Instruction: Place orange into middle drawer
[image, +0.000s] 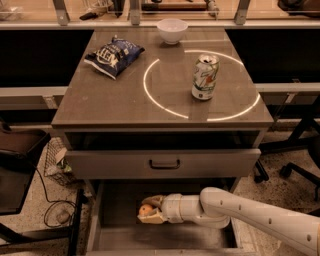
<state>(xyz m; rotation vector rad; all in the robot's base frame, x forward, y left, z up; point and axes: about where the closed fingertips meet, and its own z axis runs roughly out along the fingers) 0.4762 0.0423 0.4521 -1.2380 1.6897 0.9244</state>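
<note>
Next, my gripper lets go of the orange on the middle drawer's flat bottom (146, 218), at a spot roughly below the dark bar handle. The orange is now low over the drawer floor.
The orange (145, 209) is a small round fruit held between the fingers of my gripper (149, 210), which is shut on it. The gripper reaches in from the right, inside the open middle drawer (107, 226), a wide grey drawer with a flat floor, pulled out below the cabinet top. The orange sits low over the drawer floor, left of centre; I cannot tell whether it touches the floor. My white arm (240, 215) crosses the drawer's right side.
Above the open drawer is a shut drawer front with a dark bar handle (164, 163). On the cabinet top stand a soda can (205, 77), a blue chip bag (113, 55) and a white bowl (172, 30). A wire basket (57, 162) and cables lie on the floor at left.
</note>
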